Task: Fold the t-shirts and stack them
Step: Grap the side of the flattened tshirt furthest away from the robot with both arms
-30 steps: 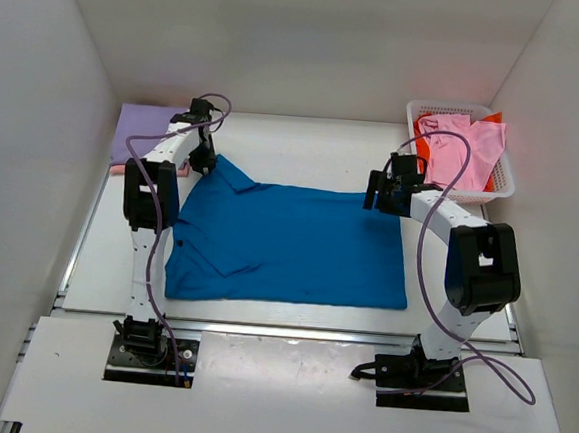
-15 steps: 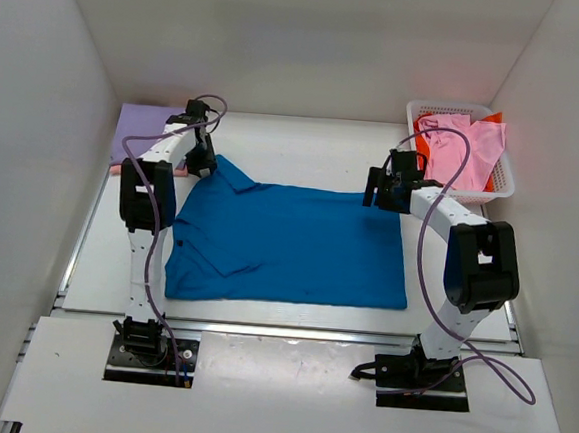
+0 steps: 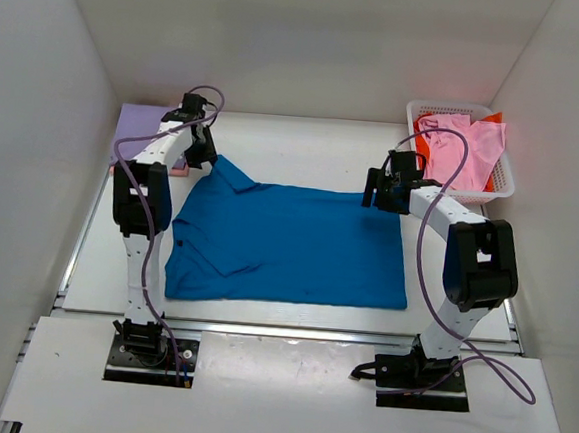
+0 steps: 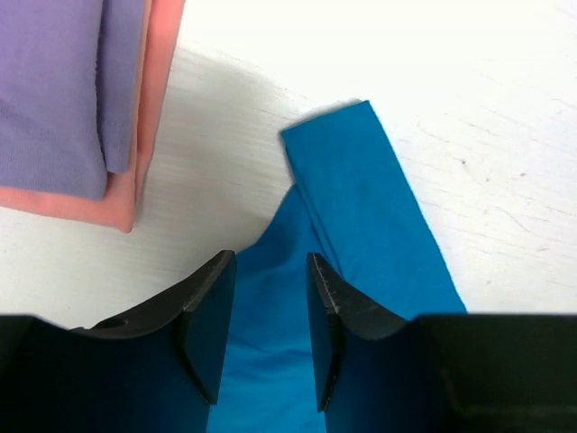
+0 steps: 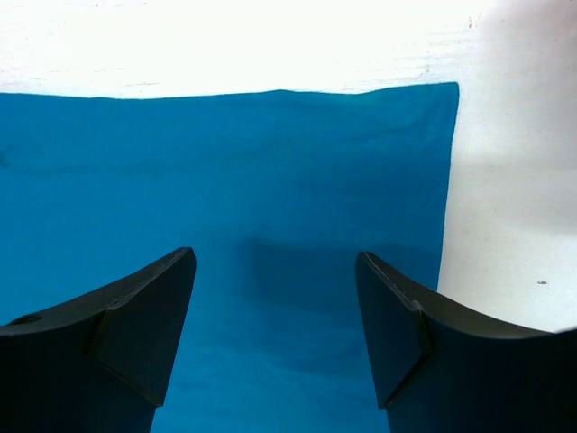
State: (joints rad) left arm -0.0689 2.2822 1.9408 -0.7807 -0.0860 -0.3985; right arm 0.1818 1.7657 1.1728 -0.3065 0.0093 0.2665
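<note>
I will close my right gripper on the blue t-shirt's far edge (image 3: 383, 196) (image 5: 395, 94), just in from the corner of its hem nearest the white basket.
A bright blue collared t-shirt (image 3: 287, 241) lies spread flat on the table, collar to the left. My left gripper (image 3: 202, 153) hovers over its far left sleeve (image 4: 361, 198), jaws a little apart and holding nothing (image 4: 270, 262). My right gripper (image 3: 379, 196) is wide open over the shirt's far right corner (image 5: 270, 162), empty (image 5: 275, 255). A folded lavender shirt (image 3: 141, 125) lies on a salmon one (image 4: 153, 108) at the far left. A pink shirt (image 3: 471, 146) and an orange-red one (image 3: 425, 147) lie in the basket.
A white plastic mesh basket (image 3: 502, 188) stands at the far right corner. White walls close in the table on the left, back and right. The table's near edge runs just in front of the blue shirt.
My left gripper has risen a little. The blue shirt and my right gripper have stayed put.
</note>
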